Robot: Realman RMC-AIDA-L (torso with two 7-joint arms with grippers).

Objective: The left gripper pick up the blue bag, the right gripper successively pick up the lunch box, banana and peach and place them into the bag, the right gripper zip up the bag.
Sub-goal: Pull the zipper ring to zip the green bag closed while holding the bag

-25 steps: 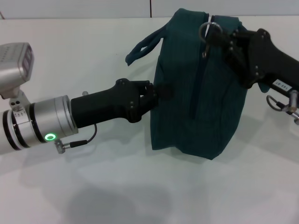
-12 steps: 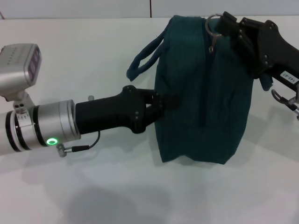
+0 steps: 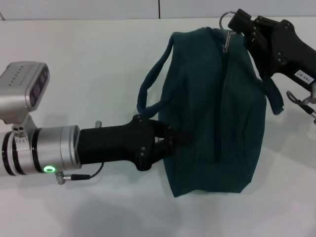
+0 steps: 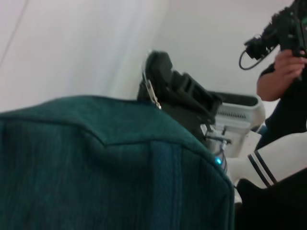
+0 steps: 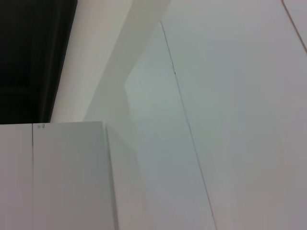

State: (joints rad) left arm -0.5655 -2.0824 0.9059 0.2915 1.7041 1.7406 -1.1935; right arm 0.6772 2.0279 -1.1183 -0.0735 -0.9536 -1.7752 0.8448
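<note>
My left gripper is holding the blue bag low, far from the zipper pull. It should pull the bottom back, then take the bag [image 3: 196,49] near its top.
The blue bag [image 3: 212,108] stands on the white table, its zipper line running up the middle of the facing side. From the left, my left gripper [image 3: 177,140] is shut on the fabric low on the bag's side. My right gripper [image 3: 236,24] sits at the bag's top far corner, shut on the ring zipper pull [image 3: 224,19]. The left wrist view shows the bag's fabric [image 4: 96,163] close up, with the right gripper [image 4: 163,76] and the zipper pull [image 4: 152,93] beyond it. One looped handle [image 3: 150,81] hangs off the left side. The lunch box, banana and peach are out of view.
The white table [image 3: 98,49] spreads around the bag. A person [image 4: 288,72] holding a device stands behind the right arm in the left wrist view. The right wrist view shows white panels and a dark area at the upper left.
The right gripper has drawn the zipper pull farther up toward the bag's far top corner. The left gripper has shifted nearer and right with the fabric, and the bag has moved with it.
</note>
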